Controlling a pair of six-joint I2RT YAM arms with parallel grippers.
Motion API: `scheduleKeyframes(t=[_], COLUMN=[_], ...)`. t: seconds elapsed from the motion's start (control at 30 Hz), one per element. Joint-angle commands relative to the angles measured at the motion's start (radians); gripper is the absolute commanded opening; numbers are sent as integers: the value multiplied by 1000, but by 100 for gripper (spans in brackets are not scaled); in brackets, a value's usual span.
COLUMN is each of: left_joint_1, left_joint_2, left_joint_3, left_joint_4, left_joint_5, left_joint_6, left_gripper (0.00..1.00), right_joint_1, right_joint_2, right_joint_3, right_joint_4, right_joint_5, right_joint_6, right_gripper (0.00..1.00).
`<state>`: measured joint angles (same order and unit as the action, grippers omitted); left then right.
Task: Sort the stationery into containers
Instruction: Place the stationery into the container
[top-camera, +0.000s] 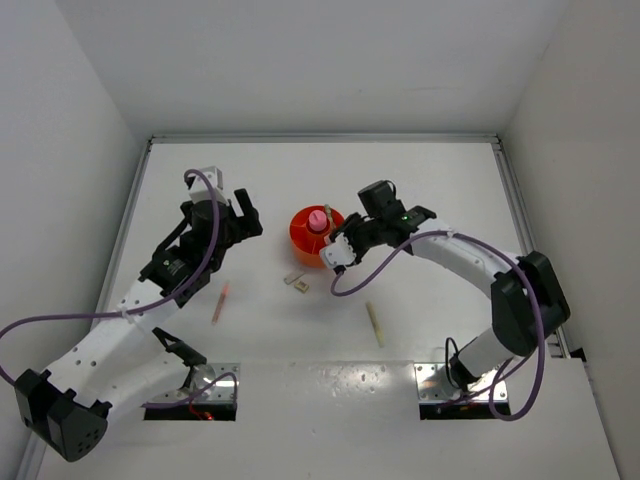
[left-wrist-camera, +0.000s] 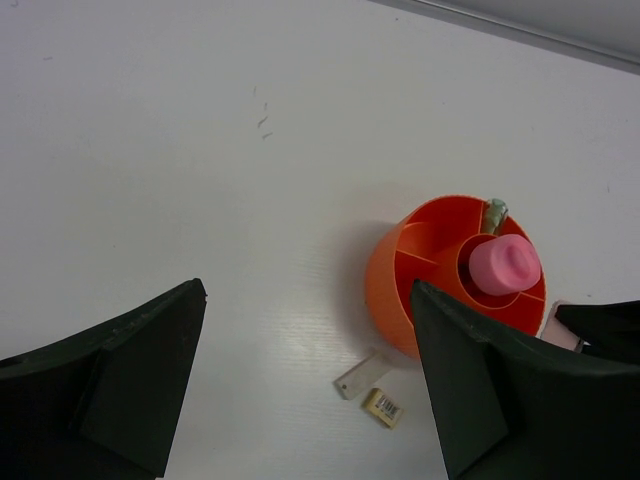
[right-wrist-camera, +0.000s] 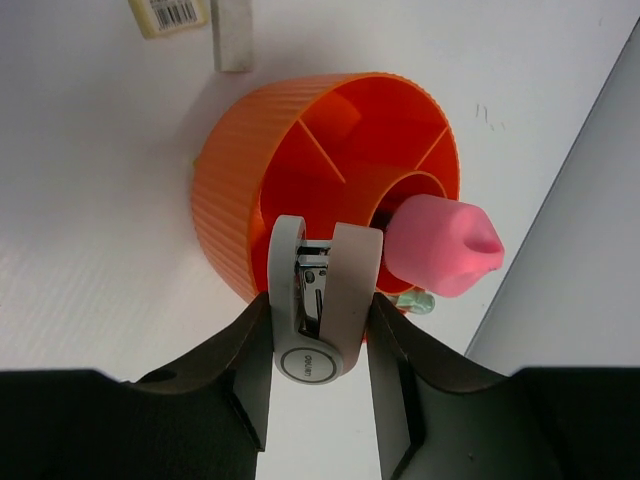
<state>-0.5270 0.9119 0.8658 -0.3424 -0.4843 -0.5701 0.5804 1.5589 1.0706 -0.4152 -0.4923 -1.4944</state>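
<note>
My right gripper is to let go of the pale pink mini stapler between the pink cylinder and the orange organiser's near rim (top-camera: 325, 235) (right-wrist-camera: 308, 262).
The orange organiser (top-camera: 303, 237) stands mid-table with the pink cylinder (top-camera: 317, 218) upright in its central well. A mint green stick (left-wrist-camera: 494, 214) leans in a far compartment. My right gripper (top-camera: 341, 251) is shut on the light grey mini stapler (right-wrist-camera: 320, 300), held at the organiser's rim (right-wrist-camera: 225, 200). My left gripper (top-camera: 241, 214) is open and empty, left of the organiser. Two tiny beige blocks (top-camera: 296, 281) lie in front of the organiser. The pink-orange pen (top-camera: 220, 301) lies near the left arm. The pale yellow stick (top-camera: 375, 323) lies front right.
White walls enclose the table on the left, back and right. A metal strip (top-camera: 515, 210) runs along the right edge. Purple cables (top-camera: 375, 265) hang from both arms. The arm bases (top-camera: 450, 385) sit at the near edge.
</note>
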Motion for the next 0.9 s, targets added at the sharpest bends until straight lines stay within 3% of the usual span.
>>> scheduleKeyframes(t=[0.0,0.27,0.37,0.5,0.6,0.87], left_joint_1=[22,22,22,22,22,22], left_joint_2=[5,15,15,15,15,15], left_joint_3=[1,1,1,1,1,1], left_joint_4=[33,33,33,33,33,33], left_joint_5=[6,6,15,15,15,15], left_joint_6=[-1,-1,-1,-1,-1,-1], left_gripper=[89,89,89,89,89,89], right_joint_1=[38,87,105,114,124,124], right_joint_2=[12,12,21,21,21,21], right_joint_3=[-40,-86,-86,-86,-86,-95], right_joint_4=[125,271,294,285,274,265], right_joint_5=[78,221,244,255,255,264], right_joint_6=[-37,83,99,108,108,117], right_gripper=[0,0,7,28,36,44])
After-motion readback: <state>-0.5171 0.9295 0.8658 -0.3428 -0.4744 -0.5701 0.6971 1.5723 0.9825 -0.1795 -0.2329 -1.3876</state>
